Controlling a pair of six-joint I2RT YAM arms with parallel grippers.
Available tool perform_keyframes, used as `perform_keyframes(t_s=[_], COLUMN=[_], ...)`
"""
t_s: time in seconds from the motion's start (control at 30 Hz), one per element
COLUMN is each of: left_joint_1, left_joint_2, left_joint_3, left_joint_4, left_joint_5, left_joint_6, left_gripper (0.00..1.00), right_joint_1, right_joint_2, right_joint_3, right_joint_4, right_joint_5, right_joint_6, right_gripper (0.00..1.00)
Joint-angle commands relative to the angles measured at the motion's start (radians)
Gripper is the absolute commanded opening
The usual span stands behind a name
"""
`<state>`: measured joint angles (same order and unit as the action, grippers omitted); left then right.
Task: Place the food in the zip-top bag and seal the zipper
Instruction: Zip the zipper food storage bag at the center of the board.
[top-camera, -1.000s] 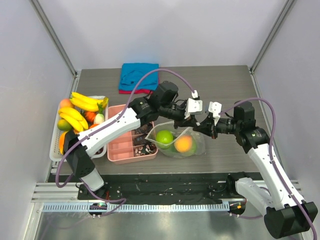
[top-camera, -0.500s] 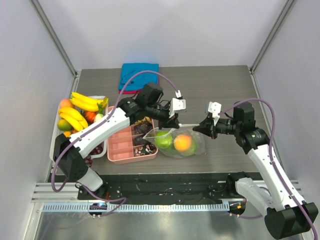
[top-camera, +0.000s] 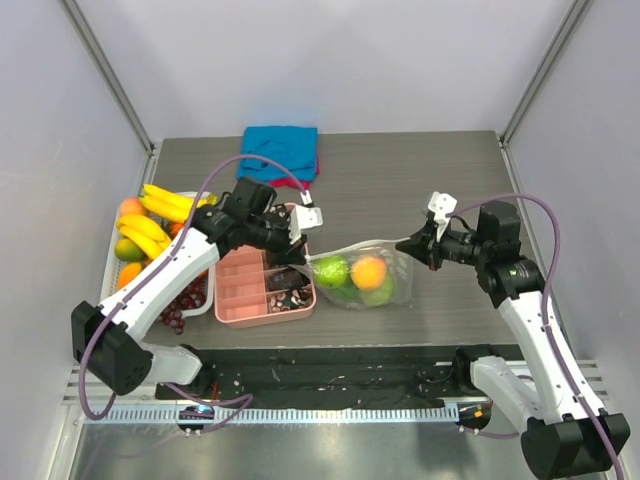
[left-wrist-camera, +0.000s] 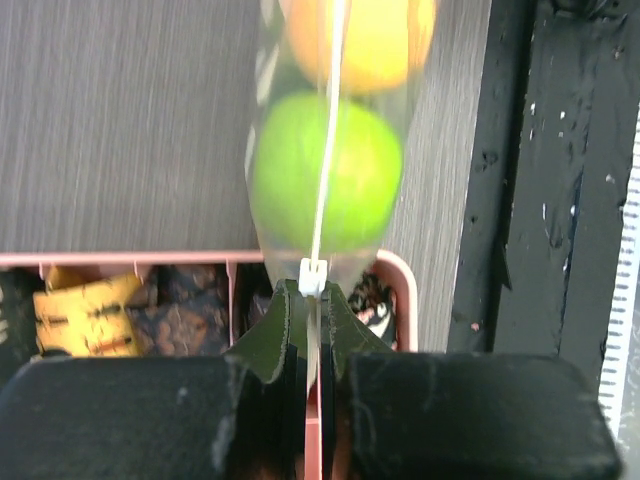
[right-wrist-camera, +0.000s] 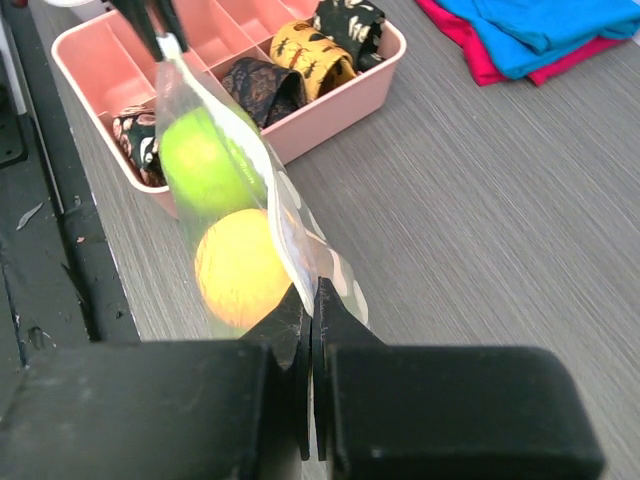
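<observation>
I will let go with my left gripper, and then the clear dotted zip-top bag will lie flat on the table (top-camera: 379, 268) next to the pink box.
The clear dotted zip-top bag (top-camera: 362, 274) hangs stretched between my two grippers above the table, holding a green fruit (top-camera: 331, 271) and an orange fruit (top-camera: 369, 272). My left gripper (top-camera: 303, 257) is shut on the bag's left end at the zipper's white slider (left-wrist-camera: 313, 277), over the pink box. My right gripper (top-camera: 413, 245) is shut on the bag's right end (right-wrist-camera: 318, 280). The zipper strip (left-wrist-camera: 327, 130) runs taut between them. The fruits also show in the right wrist view, the green one (right-wrist-camera: 205, 160) and the orange one (right-wrist-camera: 240, 265).
A pink compartment box (top-camera: 262, 283) with rolled-up patterned cloths sits under the left gripper. A white tray (top-camera: 112, 268) with bananas (top-camera: 160, 217) and other fruit is at the left. A folded blue and red cloth (top-camera: 279, 154) lies at the back.
My left gripper slid left along the bag's mouth to its left end over the pink box. The bag's mouth went from open to stretched flat. My right gripper shifted slightly to the right, still holding.
</observation>
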<state>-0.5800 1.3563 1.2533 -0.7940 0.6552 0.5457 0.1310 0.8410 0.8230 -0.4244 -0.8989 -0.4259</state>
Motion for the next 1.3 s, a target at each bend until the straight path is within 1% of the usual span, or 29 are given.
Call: perform_keyframes(t_s=[0.0, 0.23, 0.37, 0.53, 0.63, 0.7, 0.8, 0.9, 0.93, 0.97, 1.0, 1.03, 1.13, 1.23, 1.27], left_joint_1=[0.035, 0.068, 0.068, 0.068, 0.068, 0.071, 0.078, 0.092, 0.092, 0.091, 0.092, 0.092, 0.091, 0.086, 0.077], left_joint_2=[-0.086, -0.121, -0.1, -0.02, 0.023, 0.055, 0.113, 0.184, 0.204, 0.252, 0.276, 0.305, 0.386, 0.429, 0.434], left_joint_3=[-0.063, -0.091, -0.065, 0.038, 0.095, 0.142, 0.221, 0.305, 0.357, 0.385, 0.412, 0.469, 0.543, 0.538, 0.528], left_joint_4=[-0.091, -0.12, -0.07, -0.044, -0.005, 0.012, 0.038, 0.102, 0.128, 0.142, 0.156, 0.162, 0.168, 0.17, 0.17], left_joint_5=[-0.057, -0.058, -0.068, -0.063, -0.084, -0.101, -0.129, -0.147, -0.147, -0.157, -0.163, -0.166, -0.169, -0.146, -0.144], left_joint_6=[0.046, 0.06, -0.002, -0.061, -0.084, -0.084, -0.081, -0.096, -0.101, -0.105, -0.115, -0.119, -0.118, -0.113, -0.109], left_gripper=[0.0, 0.0, 0.0, 0.0, 0.0, 0.0, 0.0, 0.0, 0.0, 0.0, 0.0, 0.0, 0.0, 0.0, 0.0], right_joint_1=[-0.039, -0.051, -0.051, -0.05, -0.053, -0.056, -0.093, -0.119, -0.119, -0.119, -0.145, -0.148, -0.151, -0.151, -0.151], right_joint_2=[-0.039, -0.043, -0.022, 0.007, 0.041, 0.082, 0.137, 0.209, 0.228, 0.248, 0.288, 0.306, 0.348, 0.336, 0.331], right_joint_3=[0.028, 0.034, 0.033, 0.05, 0.074, 0.106, 0.142, 0.171, 0.192, 0.205, 0.217, 0.241, 0.255, 0.196, 0.174], right_joint_4=[0.061, 0.055, 0.053, 0.067, 0.114, 0.124, 0.156, 0.228, 0.263, 0.28, 0.303, 0.314, 0.315, 0.264, 0.238], right_joint_5=[0.041, 0.045, 0.058, 0.077, 0.103, 0.123, 0.117, 0.115, 0.115, 0.112, 0.11, 0.109, 0.083, 0.058, 0.051], right_joint_6=[0.029, 0.029, 0.026, 0.036, 0.046, 0.03, 0.0, -0.008, -0.01, -0.011, -0.013, -0.026, -0.077, -0.201, -0.296], right_gripper=[0.01, 0.01, 0.01, 0.01, 0.01, 0.01, 0.01, 0.01, 0.01, 0.01, 0.01, 0.01, 0.01, 0.01, 0.01])
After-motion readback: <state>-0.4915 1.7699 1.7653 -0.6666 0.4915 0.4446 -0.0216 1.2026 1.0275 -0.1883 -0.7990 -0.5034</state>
